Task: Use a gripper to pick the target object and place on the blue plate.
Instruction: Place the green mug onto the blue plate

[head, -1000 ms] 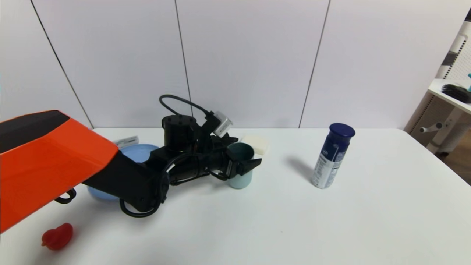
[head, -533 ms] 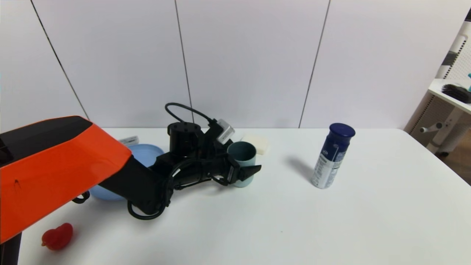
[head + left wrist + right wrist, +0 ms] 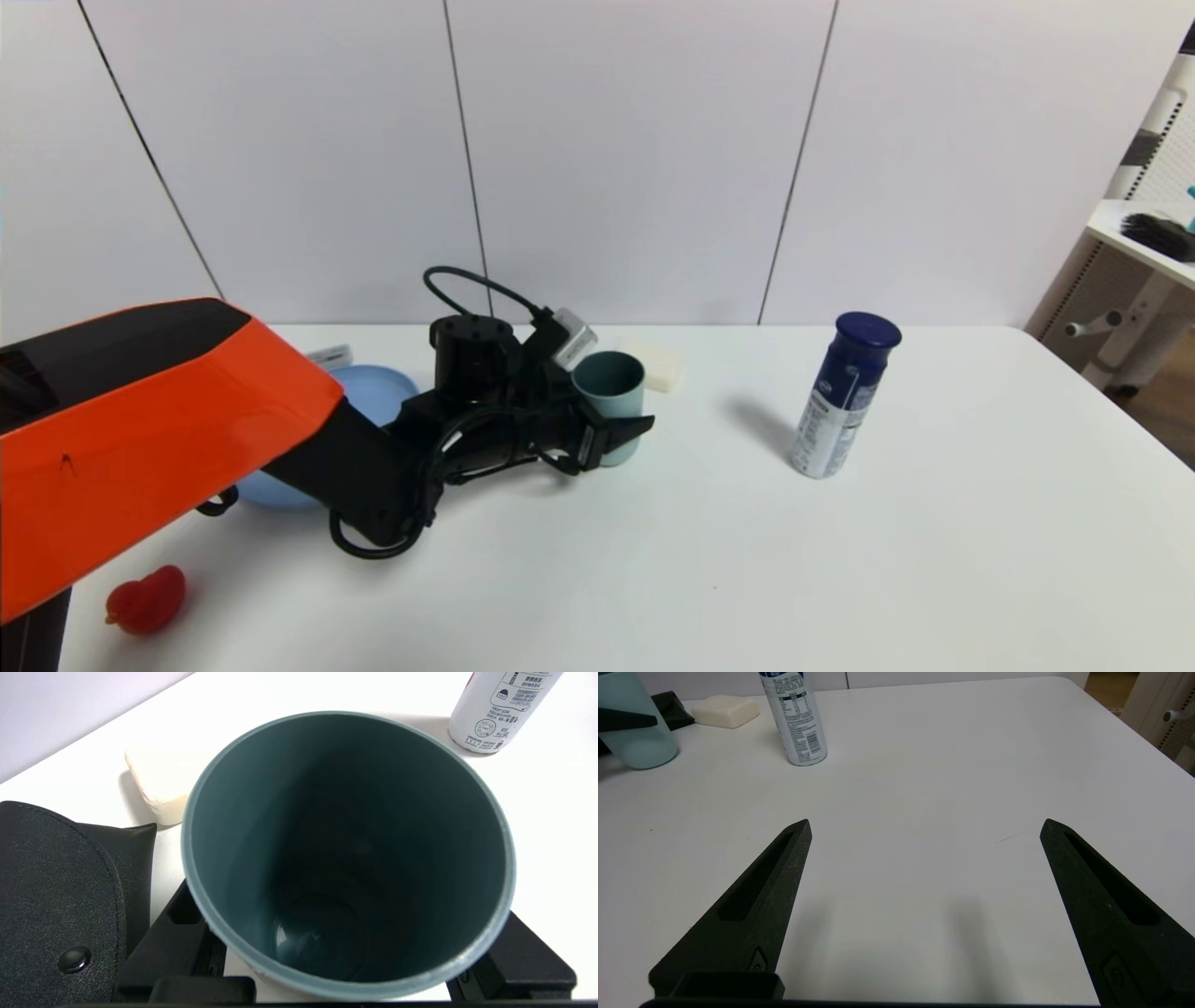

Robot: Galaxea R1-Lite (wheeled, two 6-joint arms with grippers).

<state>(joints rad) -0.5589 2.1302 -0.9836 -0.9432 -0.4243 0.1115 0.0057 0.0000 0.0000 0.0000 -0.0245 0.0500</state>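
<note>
Next, my left gripper releases the cup upright on the middle of the blue plate (image 3: 332, 441). It still stands at the table's middle back.
The target object, a pale grey-green cup (image 3: 611, 390) with a dark teal inside (image 3: 345, 858), stands upright at the table's middle back. My left gripper (image 3: 621, 413) comes in from the left and is shut on the cup, one black jaw on each side of its lower wall (image 3: 350, 956). The near fingertip (image 3: 644, 427) crosses the cup's front; the far one is hidden behind it. The blue plate (image 3: 369, 392) lies just left of the cup, largely hidden by the left arm. My right gripper (image 3: 927, 822) hangs open over bare table, out of the head view.
A blue-capped white spray can (image 3: 845, 397) stands right of the cup. A white soap-like block (image 3: 658, 366) and a black pouch (image 3: 56, 896) lie behind the cup. A red toy (image 3: 147, 599) sits at the front left. A shelf (image 3: 1144, 238) stands beyond the table's right edge.
The left arm has come down and eased in round the cup, and its jaws have closed on it. The cup has shifted slightly up and left in the head view.
</note>
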